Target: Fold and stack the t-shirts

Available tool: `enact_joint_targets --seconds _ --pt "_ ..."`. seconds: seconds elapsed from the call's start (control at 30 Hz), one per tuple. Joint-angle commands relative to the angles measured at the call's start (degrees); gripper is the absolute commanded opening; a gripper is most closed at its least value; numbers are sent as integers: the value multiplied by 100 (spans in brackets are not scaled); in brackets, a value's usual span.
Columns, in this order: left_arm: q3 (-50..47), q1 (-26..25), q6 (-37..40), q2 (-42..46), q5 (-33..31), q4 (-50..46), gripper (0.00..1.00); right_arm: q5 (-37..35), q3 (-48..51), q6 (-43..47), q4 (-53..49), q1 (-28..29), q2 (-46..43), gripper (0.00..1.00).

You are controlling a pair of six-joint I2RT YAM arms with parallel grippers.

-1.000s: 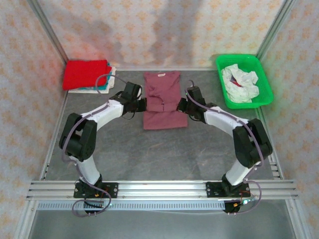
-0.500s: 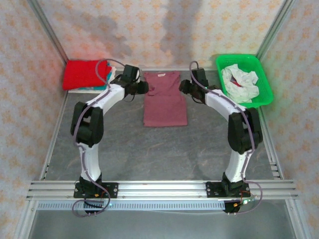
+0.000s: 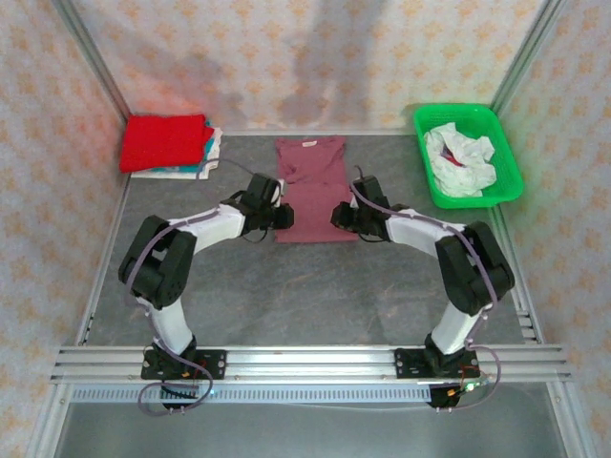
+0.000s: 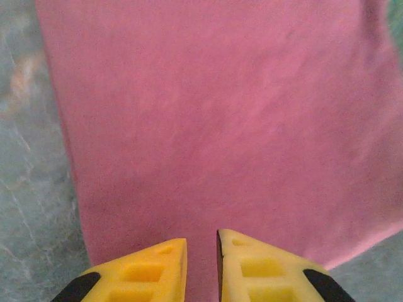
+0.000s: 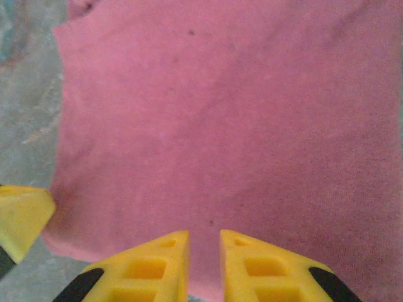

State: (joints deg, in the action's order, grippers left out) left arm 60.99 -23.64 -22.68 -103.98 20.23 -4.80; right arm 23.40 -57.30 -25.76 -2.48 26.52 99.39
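Observation:
My left fingers are over the maroon t-shirt's flat cloth, inside its edges, so they should open and pinch its near corner (image 3: 278, 239) before folding.
The maroon t-shirt (image 3: 313, 189) lies flat on the grey table, folded into a narrow strip with its collar at the far end. My left gripper (image 3: 284, 217) hovers at its lower left corner and my right gripper (image 3: 336, 218) at its lower right corner. In the left wrist view the yellow fingertips of the left gripper (image 4: 201, 242) stand a narrow gap apart over the maroon cloth (image 4: 214, 113). The right gripper (image 5: 204, 236) looks the same over the cloth's near hem (image 5: 227, 126). Nothing is held between either pair. A bright red t-shirt (image 3: 164, 141) tops a stack at the back left, with teal (image 3: 199, 164) and white (image 3: 158, 173) edges under it.
A green plastic basket (image 3: 417, 119) stands at the back right with crumpled white cloth (image 3: 458, 157) inside. Metal frame posts and patterned walls close in the table on three sides. A yellow finger of the left gripper (image 5: 22, 220) shows at the left edge of the right wrist view.
Both grippers went from the shirt's middle up to its shoulders, then came back toward me to the lower corners. The shirt's lower part has been folded up toward the collar.

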Motion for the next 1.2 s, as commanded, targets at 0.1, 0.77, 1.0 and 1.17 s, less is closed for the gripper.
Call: enact_joint_targets --seconds 0.1,0.77,1.0,1.17 --pt "-587 9 -324 -252 118 724 18 -8 349 -129 348 -2 265 17" --pt "-2115 -31 -1047 2358 -186 -435 29 -297 1541 -1019 -131 556 -2118 25" --pt "-2109 -38 -1246 2111 143 -478 37 -749 1289 -611 -294 556 -1900 30" --pt "-2040 -86 -1257 1955 35 -581 40 -549 1294 -676 -3 560 -1614 31"
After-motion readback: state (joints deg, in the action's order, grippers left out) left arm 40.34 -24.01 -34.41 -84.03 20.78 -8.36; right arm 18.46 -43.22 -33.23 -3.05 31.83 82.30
